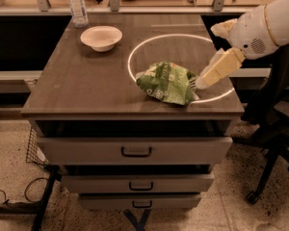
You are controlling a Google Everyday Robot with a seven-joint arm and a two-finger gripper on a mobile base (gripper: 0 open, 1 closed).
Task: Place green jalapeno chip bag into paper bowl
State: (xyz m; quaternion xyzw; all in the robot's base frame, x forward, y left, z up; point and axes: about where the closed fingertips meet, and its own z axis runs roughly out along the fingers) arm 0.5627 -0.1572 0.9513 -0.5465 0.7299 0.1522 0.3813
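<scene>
Next, the gripper should move to the green jalapeno chip bag and close on the bag's end (189, 86) farthest from the paper bowl.
The green jalapeno chip bag (165, 82) lies crumpled on the brown table top (86, 81), inside a bright ring of light at the front right. The paper bowl (101, 37) stands empty at the back left of the table, apart from the bag. My arm comes in from the right, and the gripper (196, 84) is at the bag's right edge, low over the table and close to or touching the foil.
A clear plastic water bottle (77, 5) stands behind the bowl at the table's back edge. The table has several drawers (135, 150) below. An office chair base (272, 165) stands at the right, a wire basket (34, 148) at the left.
</scene>
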